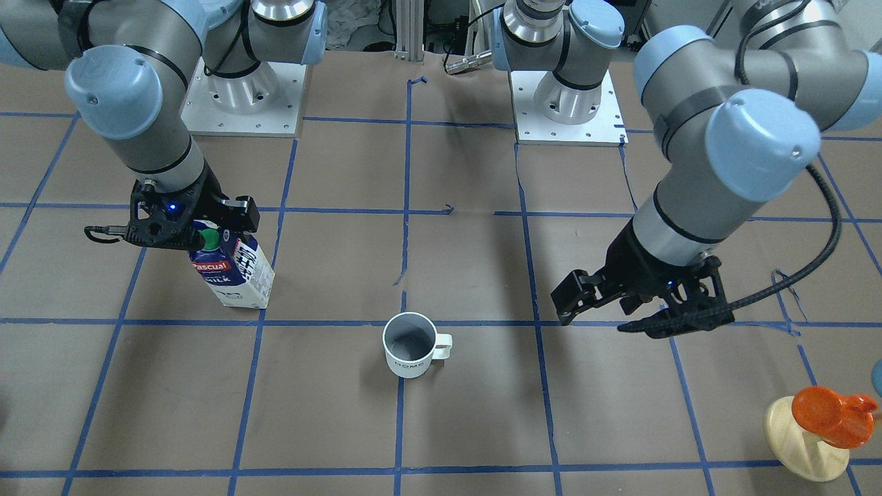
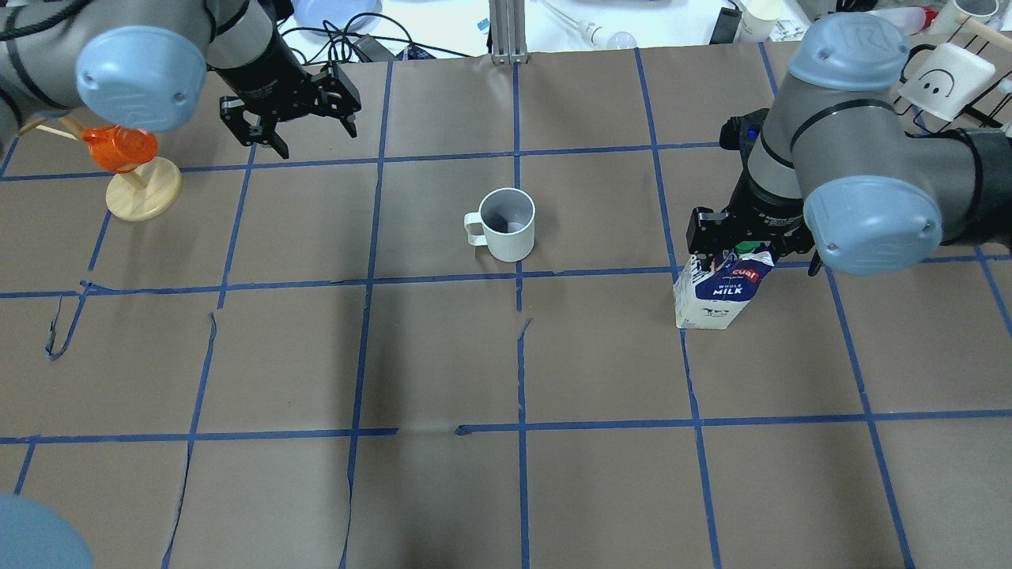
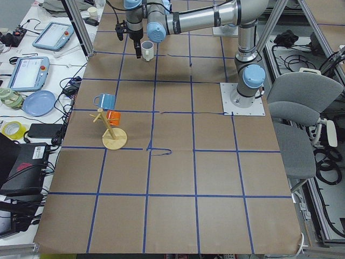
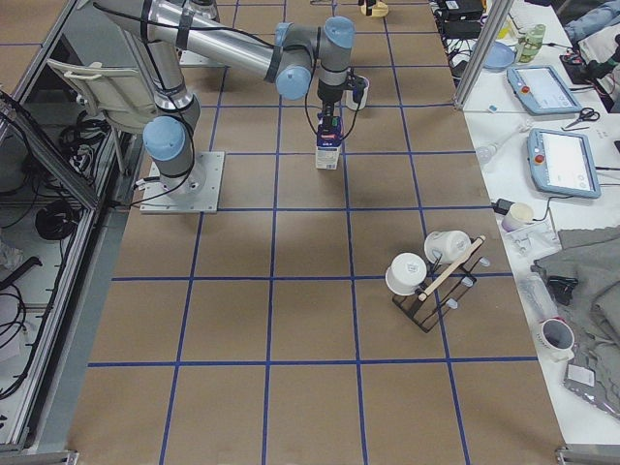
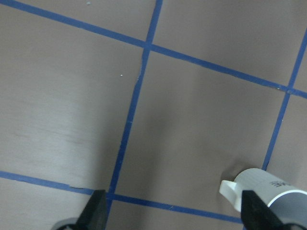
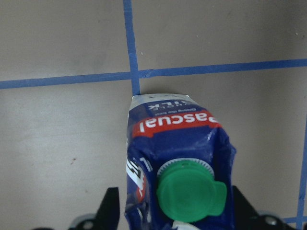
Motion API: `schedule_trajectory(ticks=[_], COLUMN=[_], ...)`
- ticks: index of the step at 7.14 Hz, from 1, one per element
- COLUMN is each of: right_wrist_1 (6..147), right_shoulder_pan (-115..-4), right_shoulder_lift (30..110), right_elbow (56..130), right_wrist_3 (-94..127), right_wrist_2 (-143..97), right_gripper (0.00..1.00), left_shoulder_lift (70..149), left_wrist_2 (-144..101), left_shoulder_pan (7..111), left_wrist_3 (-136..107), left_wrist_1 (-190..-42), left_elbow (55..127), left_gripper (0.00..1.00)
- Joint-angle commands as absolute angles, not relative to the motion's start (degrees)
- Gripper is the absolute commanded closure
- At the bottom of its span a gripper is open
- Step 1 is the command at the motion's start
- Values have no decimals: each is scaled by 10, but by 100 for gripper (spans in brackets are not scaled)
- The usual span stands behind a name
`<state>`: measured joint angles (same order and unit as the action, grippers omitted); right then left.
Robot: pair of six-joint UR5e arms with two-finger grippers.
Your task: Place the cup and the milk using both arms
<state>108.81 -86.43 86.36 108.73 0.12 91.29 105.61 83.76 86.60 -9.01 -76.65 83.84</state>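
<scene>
The robot's right gripper needs to set the milk carton down on the table (image 1: pixel 356 370) close against the white cup, opposite the cup's handle.
The white cup (image 1: pixel 411 353) stands upright near the table's middle with its handle to one side; it also shows in the overhead view (image 2: pixel 507 224) and at the lower right of the left wrist view (image 5: pixel 269 190). My right gripper (image 2: pixel 742 251) is shut on the top of the blue and white milk carton (image 1: pixel 234 270), just under its green cap (image 6: pixel 188 192). The carton (image 2: pixel 715 296) leans a little, and I cannot tell if its base touches the table. My left gripper (image 2: pixel 316 138) is open and empty, well off to the cup's handle side (image 1: pixel 606 318).
A wooden mug stand with an orange cup (image 2: pixel 122 150) is in front of my left arm (image 1: pixel 830 413). A rack with white mugs (image 2: pixel 949 71) stands beyond my right arm. Blue tape lines grid the brown table (image 2: pixel 443 356).
</scene>
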Motion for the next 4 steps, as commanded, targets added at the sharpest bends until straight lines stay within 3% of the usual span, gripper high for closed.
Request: schedule_trajectory(ticks=[1, 4], right_wrist_1=[1089, 1080], right_shoulder_pan=[-865, -879], right_shoulder_lift=[865, 831], right_elbow=[1078, 995], right_wrist_3=[3, 25], right_wrist_2=[909, 881], right_gripper=[85, 86], left_shoulder_lift=[998, 989], left_wrist_2=[839, 839], left_shoulder_pan=[850, 801], left_wrist_3=[-66, -63], left_wrist_1=[-818, -816], left_elbow=[842, 853], left_gripper=[0, 0])
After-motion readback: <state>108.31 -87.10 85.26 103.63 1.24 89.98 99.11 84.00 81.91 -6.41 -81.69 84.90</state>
